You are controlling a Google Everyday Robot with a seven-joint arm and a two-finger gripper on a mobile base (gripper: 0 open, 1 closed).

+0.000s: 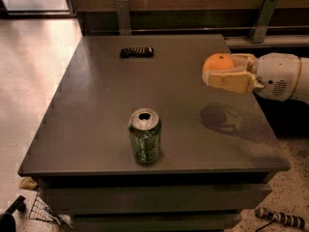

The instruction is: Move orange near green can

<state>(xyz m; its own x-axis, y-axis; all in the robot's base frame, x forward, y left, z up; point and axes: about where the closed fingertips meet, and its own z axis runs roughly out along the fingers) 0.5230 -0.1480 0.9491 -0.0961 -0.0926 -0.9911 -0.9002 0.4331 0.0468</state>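
Note:
My gripper is to let go of the orange near the front edge of the grey table, a small gap [193, 142] beside the green can.
The green can [145, 137] stands upright near the front edge of the grey table [96, 105], its silver top open. My gripper [223, 71] reaches in from the right, above the table's right side, and is shut on the orange [218, 62], which shows between the tan fingers [227, 80]. The orange is held in the air, well to the right of and behind the can. Its shadow [224, 117] falls on the table below.
A flat black remote-like bar [137, 51] lies at the table's far side. A wooden wall with metal brackets [263, 18] runs behind the table. A wire object [46, 211] and a small tool [280, 217] lie on the floor in front.

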